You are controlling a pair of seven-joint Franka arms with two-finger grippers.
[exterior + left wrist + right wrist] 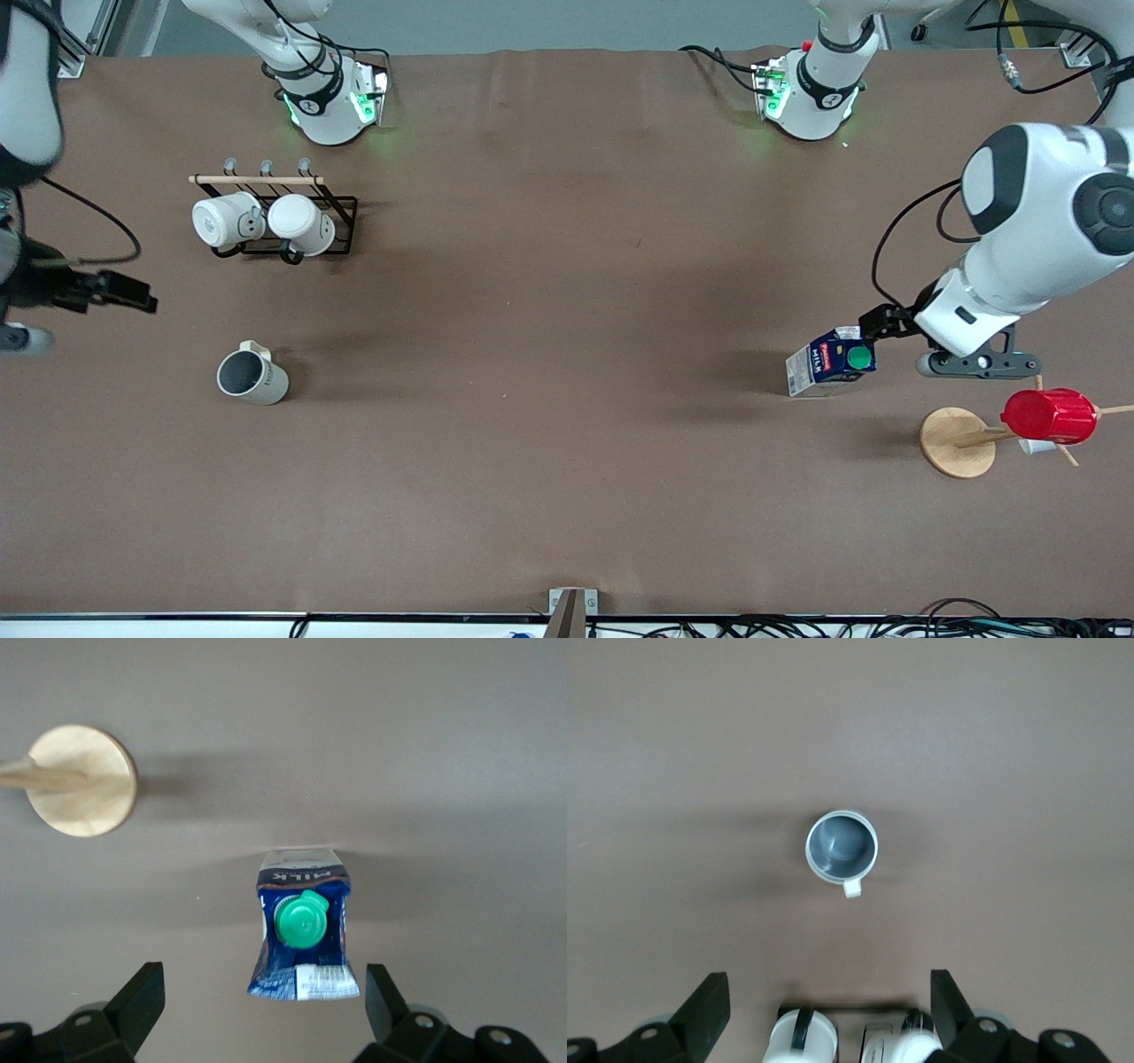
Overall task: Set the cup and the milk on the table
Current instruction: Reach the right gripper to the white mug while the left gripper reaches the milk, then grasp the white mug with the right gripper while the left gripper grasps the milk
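Note:
The robot's right gripper should move to the off-white cup next and close on the cup's rim beside its handle, with one finger inside.
The cup (252,377), off-white with a grey inside, stands upright on the brown table (549,354) toward the right arm's end. The right wrist view shows it from above (842,846), handle toward the camera. My right gripper (124,292) is open and empty, high over the table beside the mug rack (828,978). The milk (831,361), a blue and white carton with a green cap, stands on the table toward the left arm's end. My left gripper (875,326) is open just over it, its fingers wide apart and clear of the carton (306,930) in the left wrist view (263,974).
A black wire rack (341,213) with two white mugs (229,220) with dark markings stands farther from the front camera than the cup. A wooden stand with a round base (955,441) carries a red ribbed cup (1050,416), beside the milk and nearer the camera.

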